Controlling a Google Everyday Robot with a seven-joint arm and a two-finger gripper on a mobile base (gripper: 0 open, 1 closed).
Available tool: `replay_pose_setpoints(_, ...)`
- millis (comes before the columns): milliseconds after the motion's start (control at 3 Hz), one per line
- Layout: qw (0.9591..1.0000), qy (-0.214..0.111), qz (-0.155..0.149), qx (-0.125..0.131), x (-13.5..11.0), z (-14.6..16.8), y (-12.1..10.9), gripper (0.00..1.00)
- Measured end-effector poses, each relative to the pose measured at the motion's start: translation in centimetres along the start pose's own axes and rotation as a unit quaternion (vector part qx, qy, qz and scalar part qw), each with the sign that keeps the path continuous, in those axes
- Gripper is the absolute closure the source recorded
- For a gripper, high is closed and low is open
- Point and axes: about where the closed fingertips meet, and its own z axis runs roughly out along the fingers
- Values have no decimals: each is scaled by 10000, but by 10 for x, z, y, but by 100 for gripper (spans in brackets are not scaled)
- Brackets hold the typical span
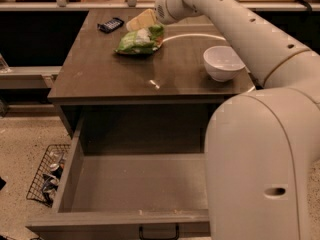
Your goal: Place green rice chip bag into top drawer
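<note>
I will bring my gripper down and close it on the middle of the green rice chip bag (141,40), bunching the bag up between my fingers.
The green rice chip bag (138,40) lies on the dark counter top (110,71), toward the back and left of the middle. My gripper (141,21) hangs just above the bag's far edge, reaching in from the right on the white arm (235,26). The top drawer (132,191) is pulled wide open below the counter's front edge, its inside bare, with a small black handle (158,232) on the front panel.
A white bowl (223,62) sits on the counter to the right. A small dark snack bar (110,24) lies at the back left. A wire basket (48,174) with items stands on the floor left of the drawer. My white body (260,169) fills the right foreground.
</note>
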Motion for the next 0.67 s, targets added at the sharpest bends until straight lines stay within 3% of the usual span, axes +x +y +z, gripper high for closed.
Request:
replay_pose_setpoints(333,9986,224,473,-51,9,27,17,0)
replay_pose_setpoints(667,9953,258,922,137,5,47,15,0)
